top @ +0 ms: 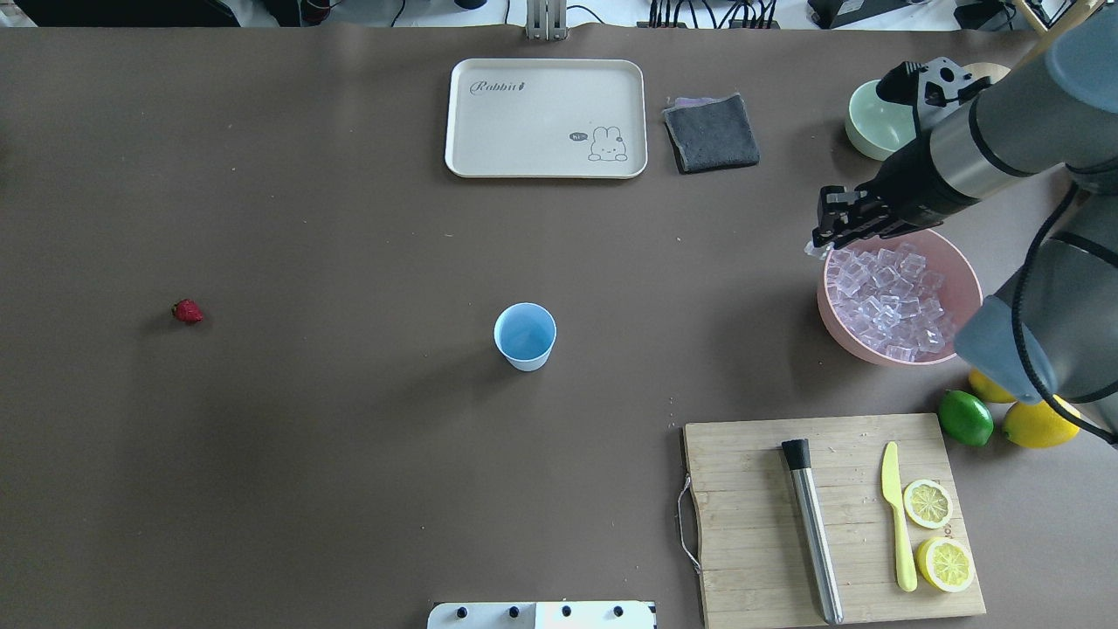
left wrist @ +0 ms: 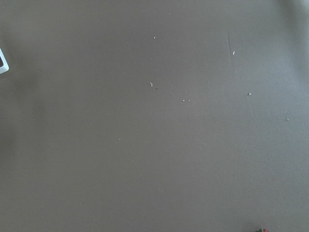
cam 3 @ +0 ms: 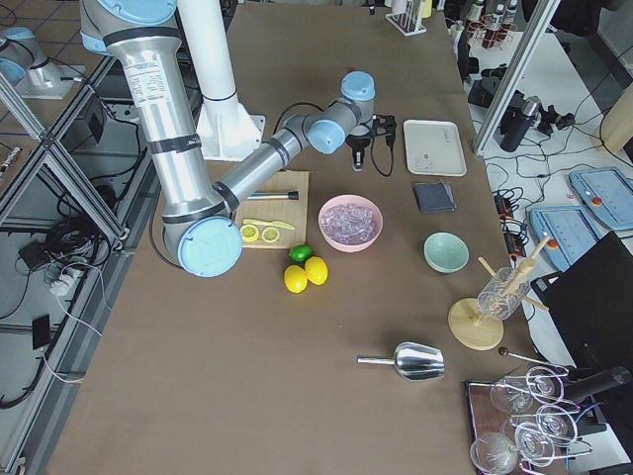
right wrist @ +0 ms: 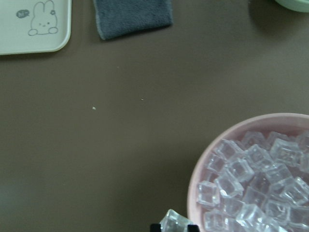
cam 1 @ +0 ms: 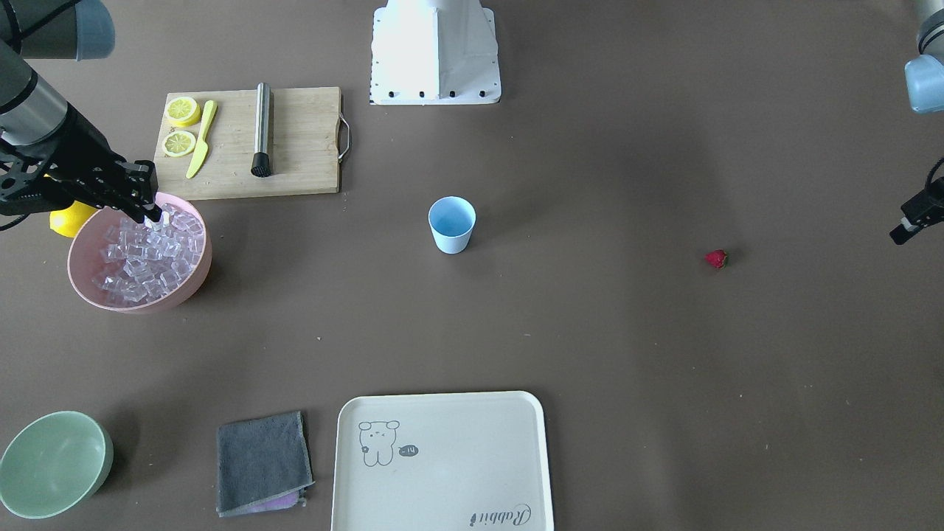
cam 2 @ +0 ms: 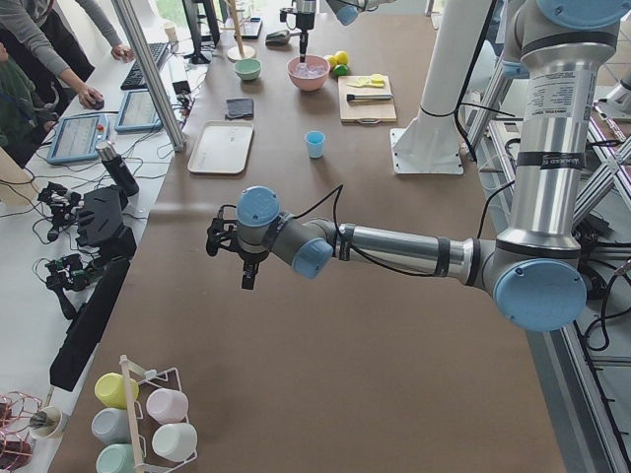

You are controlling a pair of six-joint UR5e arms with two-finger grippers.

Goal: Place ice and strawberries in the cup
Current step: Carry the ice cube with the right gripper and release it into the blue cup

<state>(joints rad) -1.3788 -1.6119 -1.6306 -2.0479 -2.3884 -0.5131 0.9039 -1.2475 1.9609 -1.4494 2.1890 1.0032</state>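
Note:
My right gripper is to release the ice cube, now just over the pink bowl's rim, onto the bottom inside the empty light blue cup (cam 1: 452, 221), in the middle of the table.
The light blue cup (cam 1: 451, 223) (top: 524, 335) stands upright mid-table with nothing inside. A pink bowl (top: 961, 271) on the robot's right is heaped with ice (top: 886, 293) (right wrist: 256, 193). My right gripper (top: 817, 240) (right wrist: 174, 228) hangs just over that bowl's rim on the cup side, shut on one ice cube (right wrist: 175, 220). The strawberry (cam 1: 715, 258) (top: 187, 311) lies alone on the table far to the robot's left. My left gripper (cam 1: 903, 230) hovers beyond it, well short of the table's end; its fingers are wide open.
A wooden board (top: 760, 524) with a metal muddler (top: 812, 528), yellow knife and two lemon halves lies near the bowl. A lime (top: 965, 418) and lemons sit beside it. Across the table are a cream tray (top: 546, 118), grey cloth (top: 711, 133) and pale green bowl (top: 873, 127).

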